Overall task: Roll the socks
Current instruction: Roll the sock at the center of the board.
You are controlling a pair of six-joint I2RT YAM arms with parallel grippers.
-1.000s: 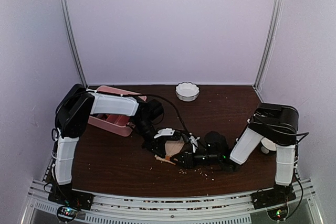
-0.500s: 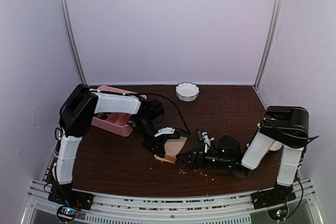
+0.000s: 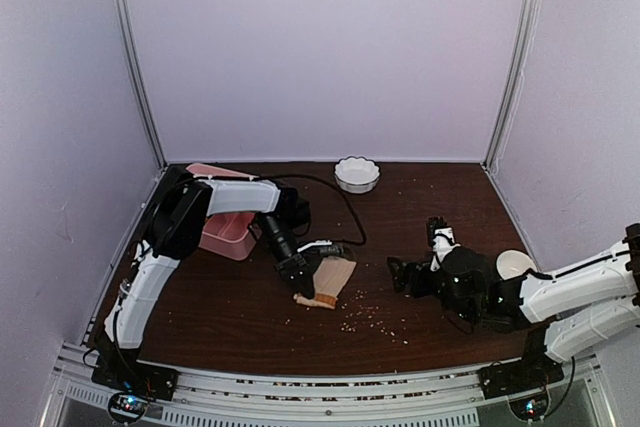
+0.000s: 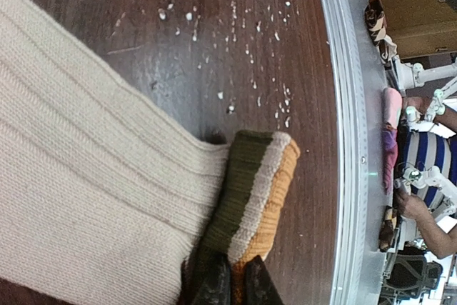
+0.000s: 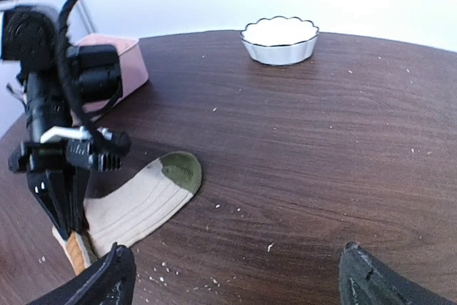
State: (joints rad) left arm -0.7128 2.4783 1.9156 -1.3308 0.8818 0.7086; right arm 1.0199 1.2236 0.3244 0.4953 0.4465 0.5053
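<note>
The striped cuff is held at just one end by my left gripper, so my right gripper will pinch the cuff's loose end (image 3: 328,302) before my left gripper takes a new hold.
A beige ribbed sock (image 3: 331,278) lies flat on the dark table (image 3: 220,307), left of the middle. Its toe (image 5: 179,168) is olive green. Its cuff (image 4: 258,192) is striped green, beige and orange. My left gripper (image 4: 235,285) is shut on the cuff's edge and shows from above as left gripper (image 3: 303,290) and from across the table as left gripper (image 5: 63,213). My right gripper (image 5: 239,283) stands wide open and low over bare table to the right of the sock, holding nothing. From above, the right gripper (image 3: 416,251) is well apart from the sock.
A white scalloped bowl (image 3: 357,174) stands at the back middle. A pink tray (image 3: 225,235) sits at the back left, behind the left arm. Pale crumbs (image 3: 372,318) are scattered in front of the sock. A small white round thing (image 3: 515,264) lies by the right arm.
My right gripper opened wide and drew back to the right, away from the sock. My left gripper stayed shut on the cuff, and the sock now lies uncovered.
</note>
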